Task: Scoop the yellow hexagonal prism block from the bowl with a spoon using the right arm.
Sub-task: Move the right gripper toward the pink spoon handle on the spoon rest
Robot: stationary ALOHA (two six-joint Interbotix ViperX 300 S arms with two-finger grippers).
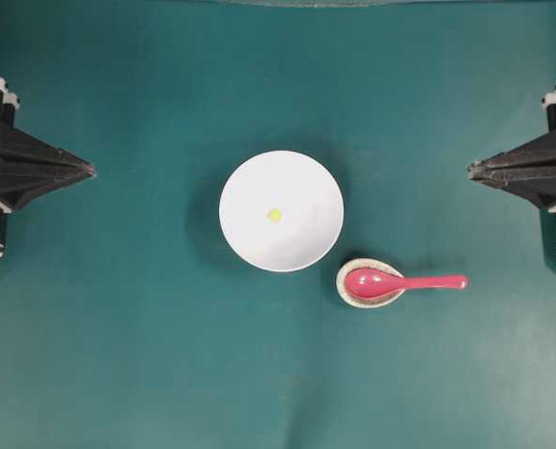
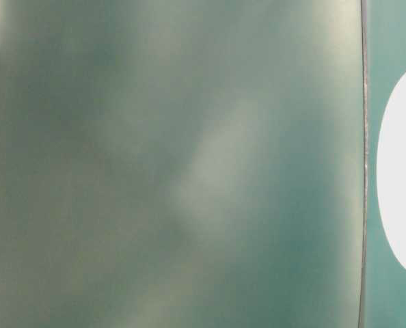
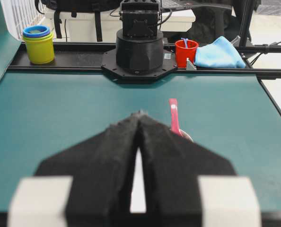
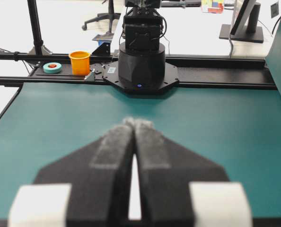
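I should close my right gripper on the red-pink spoon's handle (image 1: pixel 422 282), near its scoop, just outside the speckled spoon rest.
The white bowl (image 1: pixel 281 211) stands in the middle of the green table, and the tiny yellow hexagonal prism block (image 1: pixel 274 215) lies near its centre. Just right of and below the bowl, the red-pink spoon (image 1: pixel 400 282) rests with its scoop in a small speckled spoon rest (image 1: pixel 353 296), handle pointing right. My left gripper (image 1: pixel 91 170) is shut at the far left edge, empty. My right gripper (image 1: pixel 472 169) is shut at the far right edge, empty, above and right of the spoon. In the left wrist view the spoon's handle (image 3: pixel 173 116) shows past the shut gripper (image 3: pixel 140 113). The right wrist view shows its shut gripper (image 4: pixel 137 121) and the other arm's black base.
The other arm's black base (image 3: pixel 139 47) stands at the table's far edge, flanked by a yellow cup (image 3: pixel 39 44), a red cup (image 3: pixel 186 51) and a blue cloth (image 3: pixel 219 53). An orange cup (image 4: pixel 79 62) stands beside the opposite base (image 4: pixel 141 61). The table-level view is blurred.
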